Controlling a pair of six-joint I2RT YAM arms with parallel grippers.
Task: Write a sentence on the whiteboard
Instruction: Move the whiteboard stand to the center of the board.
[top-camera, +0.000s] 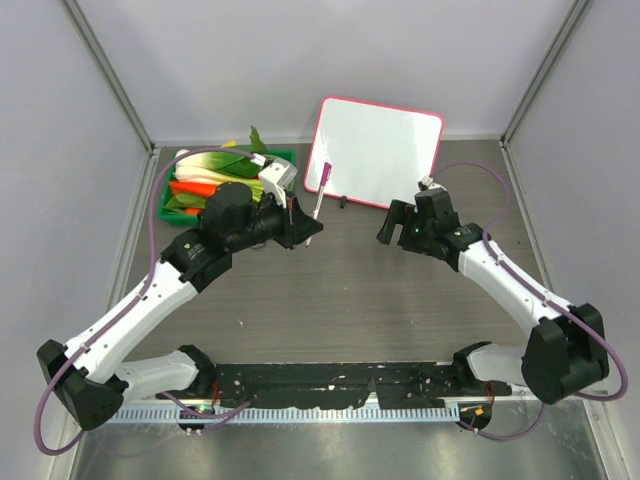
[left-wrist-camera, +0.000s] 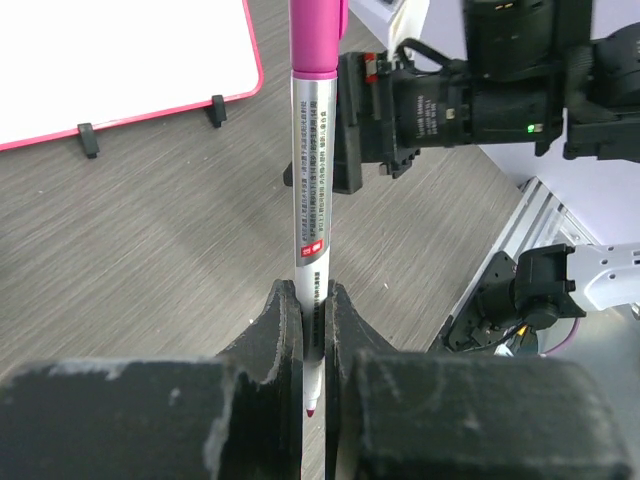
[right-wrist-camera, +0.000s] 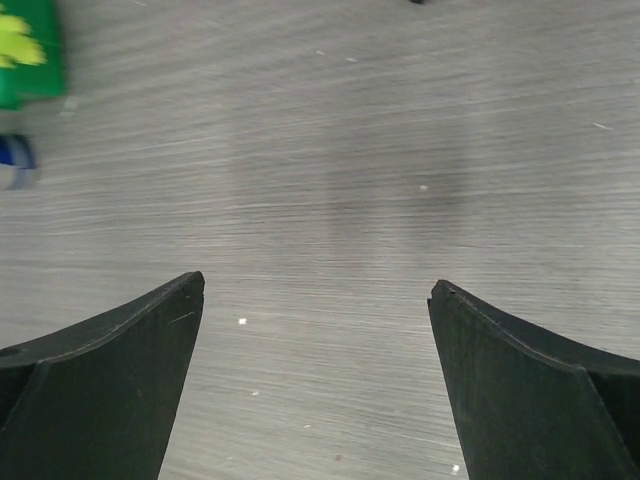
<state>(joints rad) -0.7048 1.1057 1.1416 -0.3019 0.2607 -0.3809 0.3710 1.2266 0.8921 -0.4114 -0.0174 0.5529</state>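
Observation:
I will grip the black foot at the whiteboard's near edge (top-camera: 391, 209), farther from the marker, with my right gripper to pull the board closer.
The whiteboard (top-camera: 380, 150) lies at the back of the table, white with a pink-red frame; its corner and two black feet show in the left wrist view (left-wrist-camera: 120, 60). No sentence shows on it; its face looks blank. My left gripper (top-camera: 303, 230) is shut on a marker (top-camera: 319, 195), left of the board's near corner. In the left wrist view the marker (left-wrist-camera: 312, 180) has a silver barrel and a pink far end. Its bare reddish tip points down below the jaws of that gripper (left-wrist-camera: 313, 290). My right gripper (top-camera: 392, 228) is open and empty over bare table (right-wrist-camera: 317, 282).
A green tray (top-camera: 283, 155) holding toy vegetables stands at the back left, beside the left gripper; its corner shows in the right wrist view (right-wrist-camera: 25, 60). The right arm's wrist (left-wrist-camera: 470, 90) is to the right of the marker. Grey walls enclose the table.

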